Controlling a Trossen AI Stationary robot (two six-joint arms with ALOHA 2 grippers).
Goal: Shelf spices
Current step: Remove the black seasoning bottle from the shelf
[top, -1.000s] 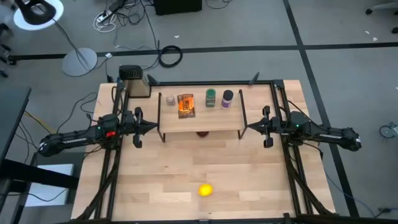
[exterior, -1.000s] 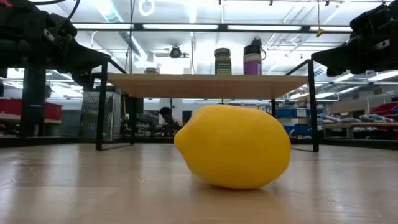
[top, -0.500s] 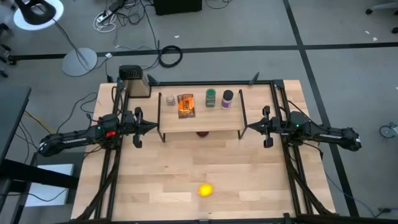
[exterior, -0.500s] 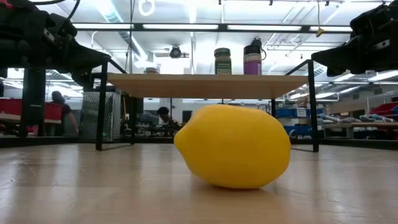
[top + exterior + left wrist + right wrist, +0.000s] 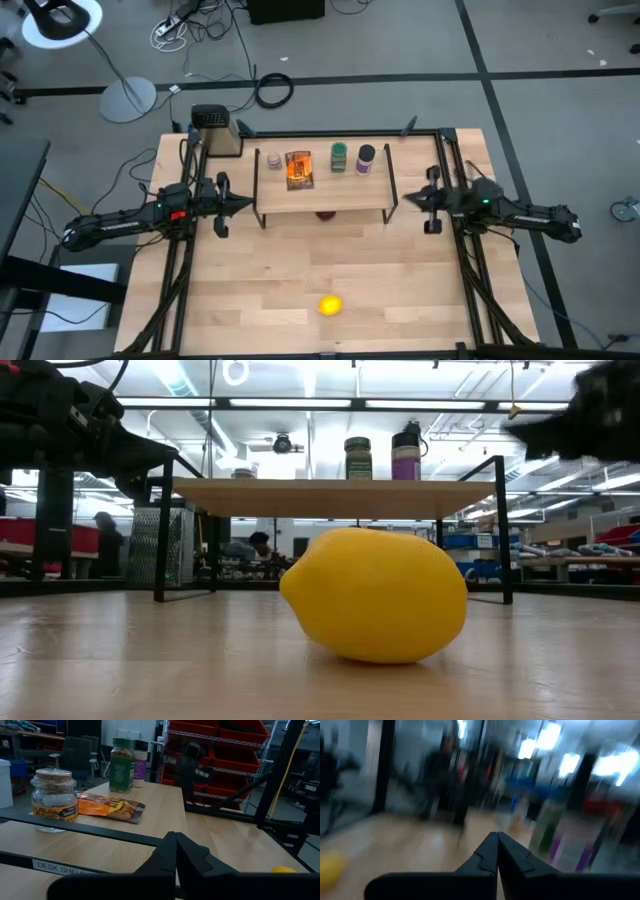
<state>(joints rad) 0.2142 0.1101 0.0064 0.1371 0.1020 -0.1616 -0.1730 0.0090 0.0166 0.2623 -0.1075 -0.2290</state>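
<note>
My right gripper is to go next to the purple jar beside the green jar and close on its sides point(image 5: 365, 158) point(image 5: 576, 827) just below its black lid.
The shelf point(image 5: 322, 187) stands at the table's far middle on thin black legs. On its wooden board stand the pale beige jar point(image 5: 273, 160), the green jar point(image 5: 339, 156) and the purple jar point(image 5: 365, 159), and the orange packet point(image 5: 298, 168) lies flat. My left gripper point(image 5: 246, 203) hovers shut just off the shelf's left end. Its wrist view shows the beige jar point(image 5: 53, 795), the packet point(image 5: 110, 806) and the green jar point(image 5: 122, 765). My right gripper point(image 5: 403, 201) hovers shut off the shelf's right end, touching nothing. Its wrist view is smeared.
A yellow lemon point(image 5: 330, 305) lies on the near middle of the table and fills the low view point(image 5: 375, 595). A small dark red round object point(image 5: 325, 214) sits under the shelf. A black box point(image 5: 215, 130) stands at the far left corner. People show in the room behind.
My right gripper has started moving. It has risen and drawn slightly back from the shelf toward the table's right edge, still shut. It is blurred in the low view and in its own wrist view. My left arm and the spices have stayed still.
</note>
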